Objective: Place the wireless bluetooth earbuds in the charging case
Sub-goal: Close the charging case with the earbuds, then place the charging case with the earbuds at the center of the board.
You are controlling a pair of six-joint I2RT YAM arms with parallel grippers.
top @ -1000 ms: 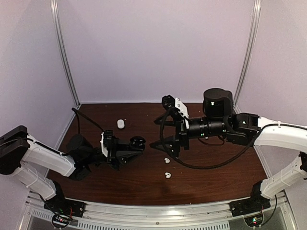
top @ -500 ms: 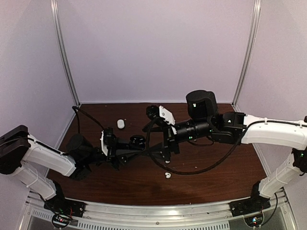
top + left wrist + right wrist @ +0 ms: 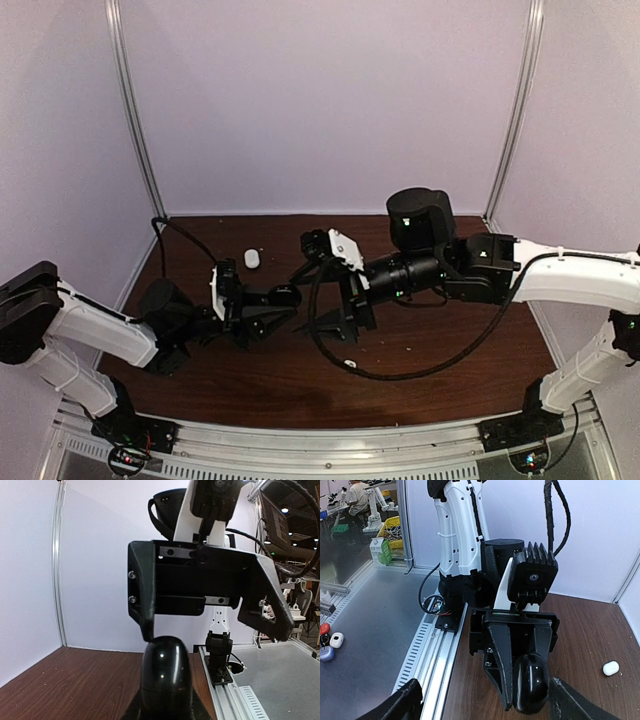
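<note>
The robot's left gripper will release the black charging case on the wood (image 3: 229, 298) slightly in front of the white case.
My left gripper (image 3: 283, 297) is shut on a glossy black charging case (image 3: 287, 293), lid closed, held off the table at centre left. The case fills the bottom of the left wrist view (image 3: 165, 680), and it sits between the left fingers (image 3: 502, 665) in the right wrist view (image 3: 531, 682). My right gripper (image 3: 305, 302) faces it from the right, open, its fingers (image 3: 142, 605) reaching past either side of the case; one tip touches the case's top. One white earbud (image 3: 350, 362) lies on the wood below the right arm. Other earbuds are hidden.
A white case (image 3: 252, 258) lies at the back left of the table (image 3: 430, 370), also in the right wrist view (image 3: 611, 668). The right arm's black cable (image 3: 400, 372) loops low over the wood near the earbud. White walls enclose three sides; a metal rail (image 3: 330, 440) runs along the front.
The right arm has swung left until its open fingers straddle the black case in the left gripper, its jaws narrowing slightly. It now hides one of the white earbuds. The left arm barely moved.
</note>
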